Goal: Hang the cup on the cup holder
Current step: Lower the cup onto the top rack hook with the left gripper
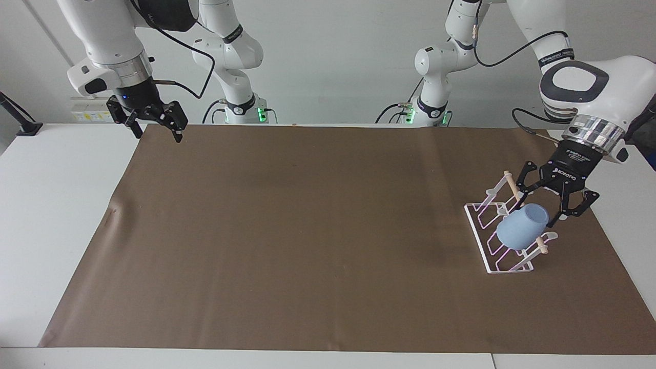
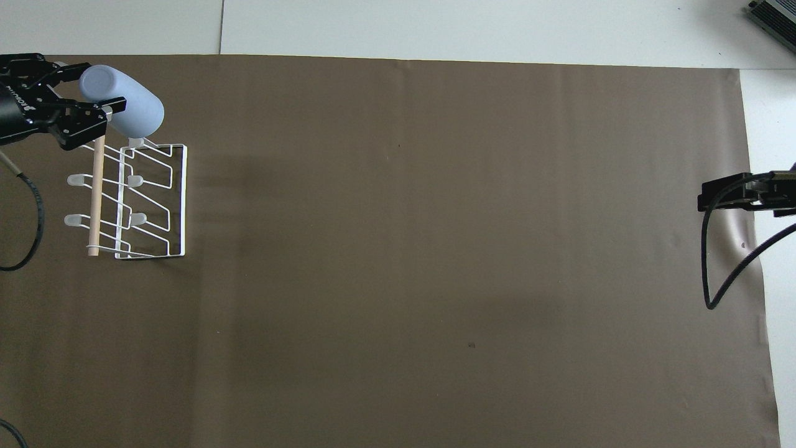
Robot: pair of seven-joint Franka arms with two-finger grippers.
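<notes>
My left gripper is to let go of the light blue cup on the cup holder's end peg (image 2: 156, 155), the one that is farthest from the robots.
The light blue cup (image 1: 520, 233) is tilted, base up, over the end of the white wire cup holder (image 1: 499, 267) farthest from the robots. It covers the prongs there, and I cannot tell whether it rests on one. My left gripper (image 1: 552, 206) is shut on the cup's base. In the overhead view the cup (image 2: 124, 106) lies between that gripper's fingers (image 2: 99, 87) at the holder's (image 2: 179, 199) end. The wooden dowel (image 1: 511, 180) tops the holder. My right gripper (image 1: 155, 124) is open, empty, and waits over the table edge at its own end.
A brown mat (image 1: 307, 230) covers most of the white table (image 1: 56, 215). The holder stands at the left arm's end of the mat. A black cable (image 2: 715, 274) hangs from the right arm. A grey box (image 2: 774, 15) sits at the table's corner.
</notes>
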